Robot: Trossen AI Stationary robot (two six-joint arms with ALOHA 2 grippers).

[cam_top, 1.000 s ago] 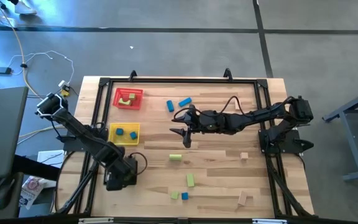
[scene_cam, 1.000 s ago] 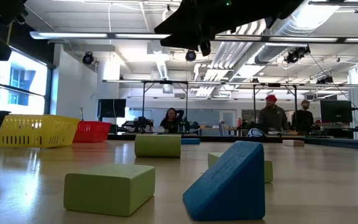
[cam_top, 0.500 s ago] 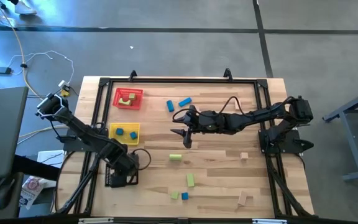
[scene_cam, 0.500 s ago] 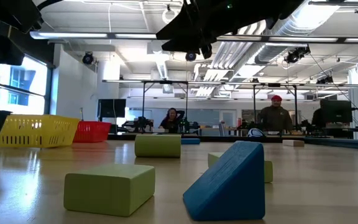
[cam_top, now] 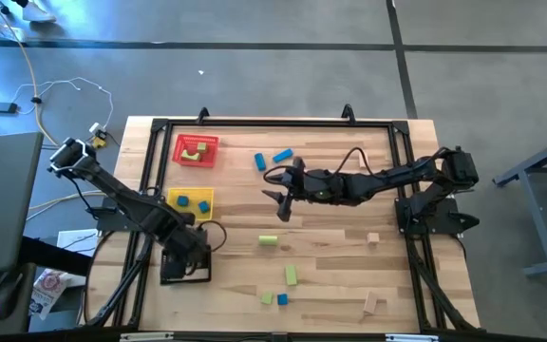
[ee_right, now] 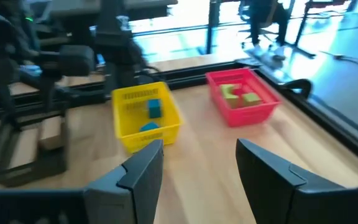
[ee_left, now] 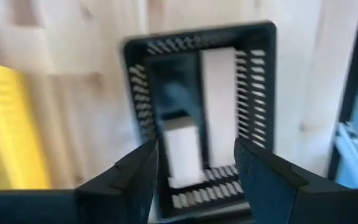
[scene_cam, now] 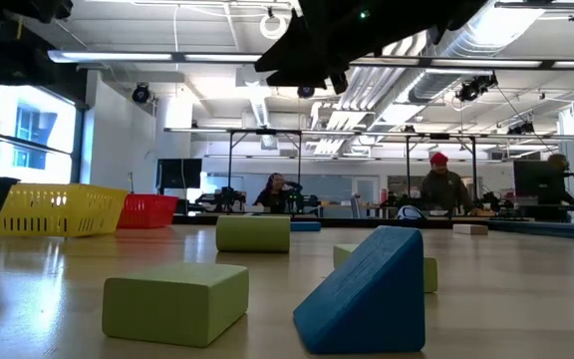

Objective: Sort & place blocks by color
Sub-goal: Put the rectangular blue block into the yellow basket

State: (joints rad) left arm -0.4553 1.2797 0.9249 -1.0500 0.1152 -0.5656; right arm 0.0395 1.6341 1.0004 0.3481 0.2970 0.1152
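Observation:
Next, my right gripper grabs the blue block that is farther from the red tray, closing on that block's end (cam_top: pixel 288 153) that points away from the tray.
My left gripper (cam_top: pixel 198 243) (ee_left: pixel 196 149) hovers open just above the black mesh tray (cam_top: pixel 180 272) (ee_left: pixel 197 34). Two tan blocks (ee_left: pixel 219 106) (ee_left: pixel 182 152) lie inside that tray. My right gripper (cam_top: pixel 278 201) (ee_right: pixel 199 149) hangs open over the middle of the table and holds nothing. Loose on the wood are two blue blocks (cam_top: pixel 282 155) (cam_top: pixel 259 161), a green cylinder (cam_top: pixel 268 241) (scene_cam: pixel 253 232), a green bar (cam_top: pixel 291 275), a small green block (cam_top: pixel 267 297) beside a blue one (cam_top: pixel 281 299), and two tan blocks (cam_top: pixel 373 237) (cam_top: pixel 373 303).
A red tray (cam_top: pixel 196 150) (ee_right: pixel 241 96) holds green blocks. Nearer the front, a yellow tray (cam_top: pixel 190 202) (ee_right: pixel 146 118) holds blue blocks. A black frame (cam_top: pixel 273 123) runs round the table top. People sit and stand in the room beyond the table (scene_cam: pixel 444 184).
My left gripper has drawn back from low over the black tray, rising and moving toward the table's far edge, so the tray now shows in front of it. The tan blocks stay in the tray. My right gripper has shifted slightly toward the far edge.

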